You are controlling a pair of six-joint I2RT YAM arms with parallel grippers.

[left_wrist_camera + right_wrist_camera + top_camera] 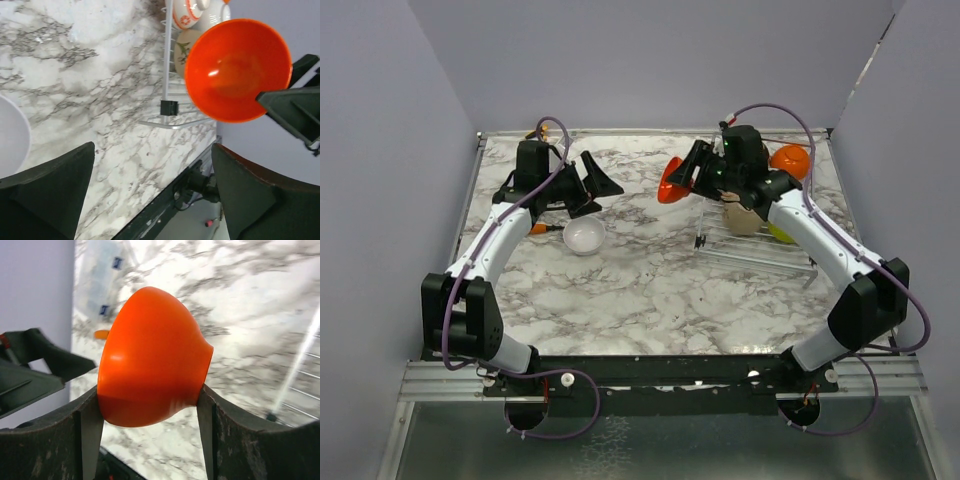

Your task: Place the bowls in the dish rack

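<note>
Next, my right gripper lets go of the orange bowl in the dish rack's front corner (728, 238), at a spot that is just before the beige bowl.
My right gripper (682, 176) is shut on an orange bowl (670, 188) and holds it in the air left of the silver wire dish rack (757, 248). In the right wrist view the bowl (150, 360) sits on its side between both fingers (87, 425). The rack holds a beige bowl (743, 218), a lime green bowl (781, 234) and a white bowl with orange pattern (187, 12). A second orange bowl (791, 160) is in the rack, at its back right. A white bowl (584, 236) sits upright on the table. My left gripper (592, 190) is open and empty above it.
The held orange bowl (237, 70) and the rack's corner (167, 107) show in the left wrist view, with the white bowl's rim (12, 135) at the left edge. A clear plastic box (107, 275) lies at the back left. Grey walls enclose the marble table (650, 290).
</note>
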